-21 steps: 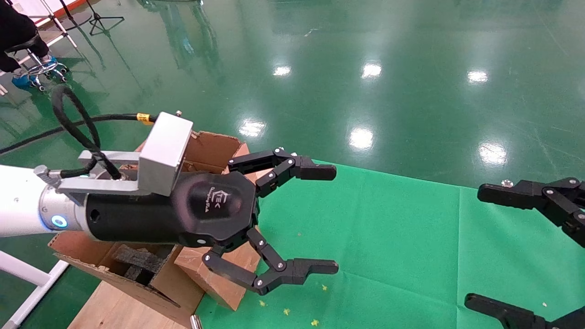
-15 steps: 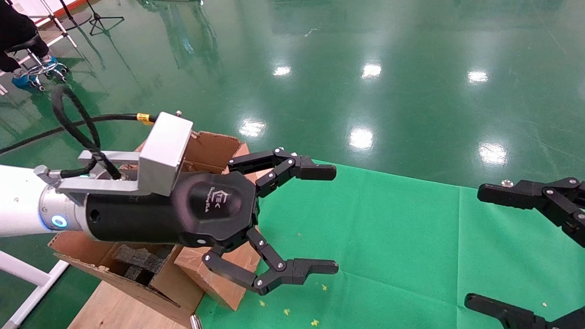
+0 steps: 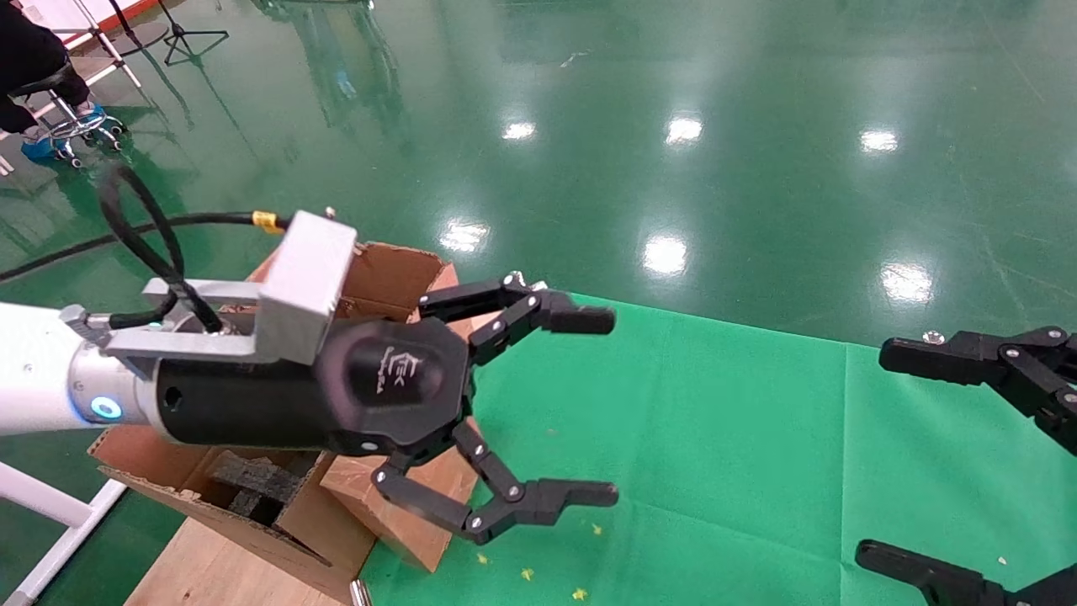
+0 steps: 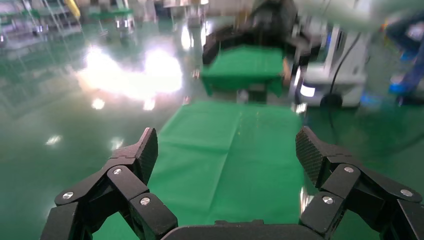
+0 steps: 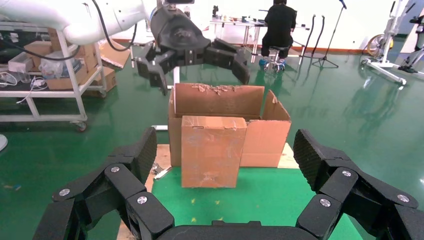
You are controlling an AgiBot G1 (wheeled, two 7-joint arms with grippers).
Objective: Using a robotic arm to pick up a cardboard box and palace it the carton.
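Next, the small cardboard box against the carton's side needs my left gripper closed on the box's broad sides [image 3: 416, 493].
The small scuffed cardboard box [image 3: 395, 505] stands upright on the green cloth against the carton's side, clearest in the right wrist view [image 5: 212, 150]. The large ragged carton [image 3: 391, 273] is open behind it [image 5: 220, 100], with black foam [image 3: 252, 480] inside. The robotic arm's left gripper [image 3: 602, 406] hovers open and empty above the box and carton, and also shows in the right wrist view [image 5: 195, 55]. Its own view [image 4: 227, 150] shows only green cloth between the jaws. My right gripper [image 3: 892, 459] is open and empty at the right edge, facing the box [image 5: 226, 150].
The green cloth [image 3: 715, 438] covers the table. A wooden board [image 3: 219, 572] lies under the carton. A white shelf cart [image 5: 50, 75] stands beyond the carton. A person sits on a stool [image 3: 50, 93] far off on the glossy green floor.
The left gripper has shifted very slightly back toward the left, still open. The box, carton and right gripper have not moved.
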